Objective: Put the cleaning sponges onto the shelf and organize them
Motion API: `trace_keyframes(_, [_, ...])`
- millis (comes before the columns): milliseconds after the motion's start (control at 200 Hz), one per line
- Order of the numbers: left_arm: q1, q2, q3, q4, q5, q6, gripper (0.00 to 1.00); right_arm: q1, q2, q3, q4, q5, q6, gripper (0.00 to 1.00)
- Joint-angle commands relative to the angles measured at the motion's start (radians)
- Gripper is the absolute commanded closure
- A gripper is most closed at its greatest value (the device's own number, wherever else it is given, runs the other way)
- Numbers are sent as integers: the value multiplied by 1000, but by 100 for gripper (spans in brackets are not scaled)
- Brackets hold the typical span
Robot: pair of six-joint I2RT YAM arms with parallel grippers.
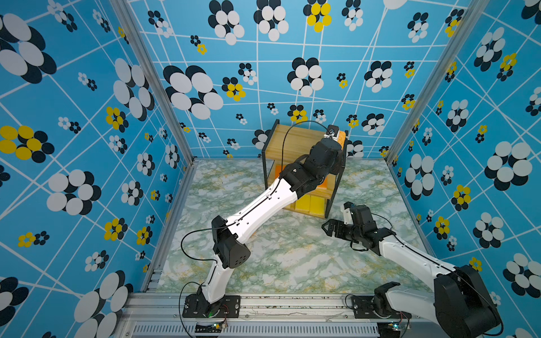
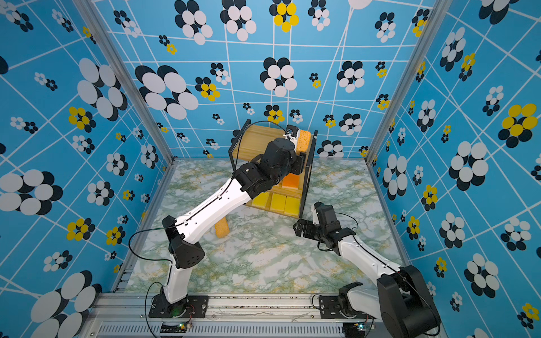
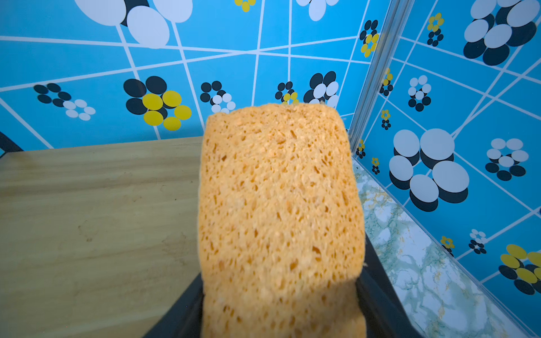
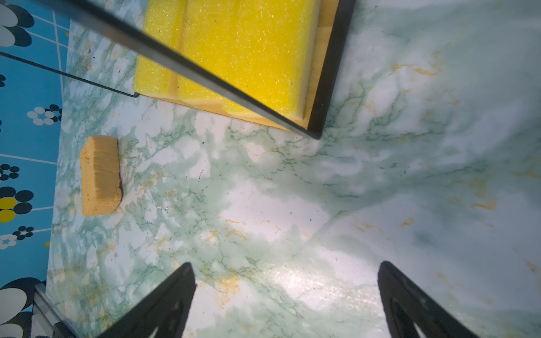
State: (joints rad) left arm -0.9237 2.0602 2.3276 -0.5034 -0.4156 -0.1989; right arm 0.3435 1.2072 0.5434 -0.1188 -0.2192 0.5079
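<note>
My left gripper needs to set the tan porous sponge down on the shelf's top board (image 1: 329,139) (image 3: 248,228), over toward the end where my right gripper is.
The shelf (image 1: 292,143) (image 2: 257,143) stands at the back of the table. My left gripper (image 1: 339,140) (image 3: 281,307) reaches over its top board, shut on a tan porous sponge (image 2: 304,140) (image 3: 278,190) at the board's right end. I cannot tell whether the sponge touches the board. Yellow sponges (image 2: 278,202) (image 4: 243,49) lie side by side on the bottom tier. An orange sponge (image 2: 289,180) shows on the middle tier, and the arm hides the rest of that tier. Another tan sponge (image 2: 221,228) (image 4: 101,175) lies on the table under my left arm. My right gripper (image 1: 329,228) (image 4: 285,264) hangs open and empty near the shelf's front right corner.
The marble-patterned table (image 1: 292,263) is closed in by blue flowered walls on three sides, with aluminium posts (image 1: 152,79) at the back corners. The left arm's black cable (image 1: 288,134) arcs above the shelf's top board. The shelf's black frame post (image 4: 330,67) stands close ahead of my right gripper.
</note>
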Motion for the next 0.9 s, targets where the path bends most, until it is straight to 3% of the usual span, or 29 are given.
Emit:
trace_keyframes(0, [-7, 20, 40, -23, -31, -11, 55, -6, -15, -17, 5, -11, -6, 1])
trace_keyframes(895, [-4, 23, 19, -47, -79, -15, 44, -6, -18, -13, -2, -6, -2, 1])
